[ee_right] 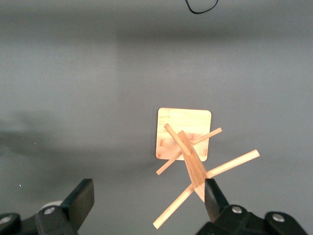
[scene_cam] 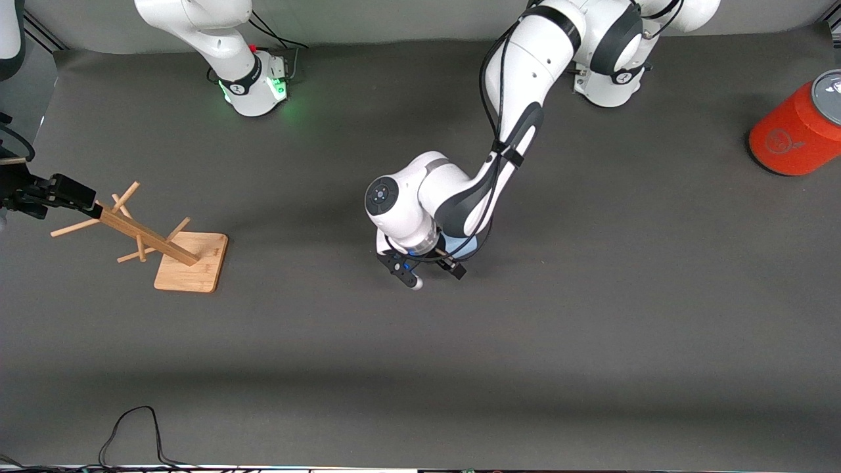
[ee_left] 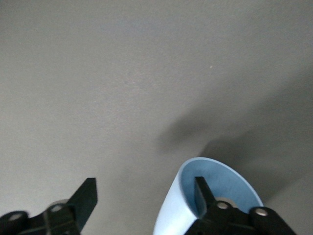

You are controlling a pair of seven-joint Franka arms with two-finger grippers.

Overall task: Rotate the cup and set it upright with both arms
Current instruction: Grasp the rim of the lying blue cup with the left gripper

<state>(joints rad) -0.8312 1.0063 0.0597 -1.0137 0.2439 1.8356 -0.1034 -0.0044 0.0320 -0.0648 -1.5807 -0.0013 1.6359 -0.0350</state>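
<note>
I need to back my left gripper out, turn it to face the cup's crooked opening, then grip the cup's side (ee_left: 172,209).
The light-blue cup (scene_cam: 464,247) sits near the table's middle, mostly hidden under the left arm's wrist. In the left wrist view the cup (ee_left: 171,215) shows its open mouth and pale outer wall, tilted. My left gripper (scene_cam: 433,272) is low over it and open (ee_left: 145,188). One finger (ee_left: 201,193) is inside the cup's mouth and the other (ee_left: 88,196) stands well outside, so the cup's wall is between them with a wide gap. My right gripper (scene_cam: 62,192) hangs open (ee_right: 148,191) above the wooden mug tree (ee_right: 188,149), holding nothing.
The wooden mug tree (scene_cam: 154,240) with its square base (scene_cam: 192,261) stands toward the right arm's end. A large orange-red cylinder with a grey lid (scene_cam: 798,131) stands at the left arm's end. A black cable (scene_cam: 131,427) lies at the edge nearest the camera.
</note>
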